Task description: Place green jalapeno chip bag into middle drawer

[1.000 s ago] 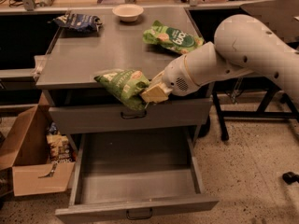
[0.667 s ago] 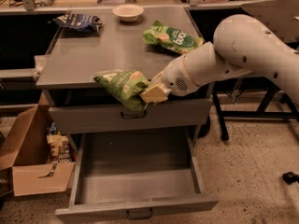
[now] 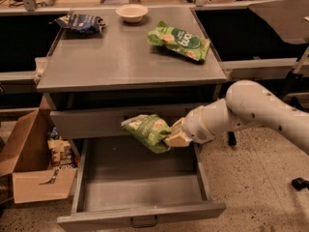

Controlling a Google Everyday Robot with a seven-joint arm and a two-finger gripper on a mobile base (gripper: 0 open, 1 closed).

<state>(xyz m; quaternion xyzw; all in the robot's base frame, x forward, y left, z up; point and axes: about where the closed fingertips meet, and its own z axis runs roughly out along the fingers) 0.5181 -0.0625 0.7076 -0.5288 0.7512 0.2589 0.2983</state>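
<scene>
The robot's gripper will release the green jalapeno chip bag on the open middle drawer's bottom, toward the white arm's side [image 3: 166,163].
The green jalapeno chip bag [image 3: 147,130] is a small matte green crinkled bag with pale lettering. My gripper [image 3: 173,136] is shut on its right end and holds it in front of the closed drawer front, above the back of the open middle drawer [image 3: 140,187]. That drawer is a wide shallow grey tray pulled out, with a dark handle [image 3: 143,222] on its front. The white arm [image 3: 251,110] reaches in from the right.
A larger bright-green bag [image 3: 179,40], a dark blue bag [image 3: 79,22] and a white bowl [image 3: 132,12] lie on the cabinet top [image 3: 111,62]. An open cardboard box [image 3: 34,166] stands on the floor at the left.
The arm has lowered the chip bag from the cabinet top's front edge down to the level of the closed drawer front, over the open drawer.
</scene>
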